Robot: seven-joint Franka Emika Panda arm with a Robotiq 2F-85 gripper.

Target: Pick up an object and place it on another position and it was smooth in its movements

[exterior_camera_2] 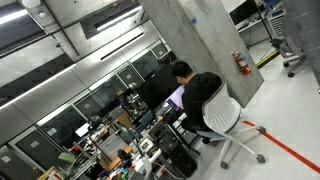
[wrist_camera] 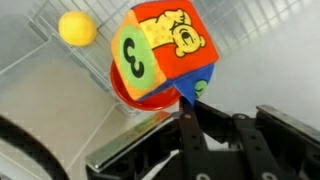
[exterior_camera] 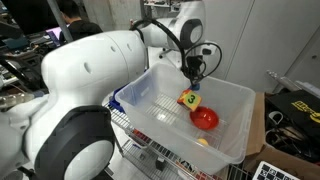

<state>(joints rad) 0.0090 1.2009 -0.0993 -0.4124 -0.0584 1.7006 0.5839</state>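
My gripper is going to release the cube on the bottom of the open tub between the red bowl [exterior_camera: 166,116] and my white arm.
The object, a small soft cube [exterior_camera: 188,98] with yellow, red and blue faces, hangs just under my gripper [exterior_camera: 193,75] over the floor of the translucent whitish tub [exterior_camera: 150,100]. In the wrist view the cube [wrist_camera: 165,50] fills the middle, showing a number 3 and a bear. My gripper [wrist_camera: 190,108] is shut on its lower blue corner. The red bowl [exterior_camera: 205,119] sits on the tub floor just beside the cube, and part of the bowl [wrist_camera: 122,92] shows behind the cube in the wrist view.
A small yellow-orange lump [exterior_camera: 203,142] lies near the tub's front wall, up left as the lump [wrist_camera: 77,28] in the wrist view. My white arm [exterior_camera: 80,100] fills the foreground. A cardboard box [exterior_camera: 258,120] stands beside the tub. An exterior view shows only a seated person [exterior_camera_2: 205,95] in an office.
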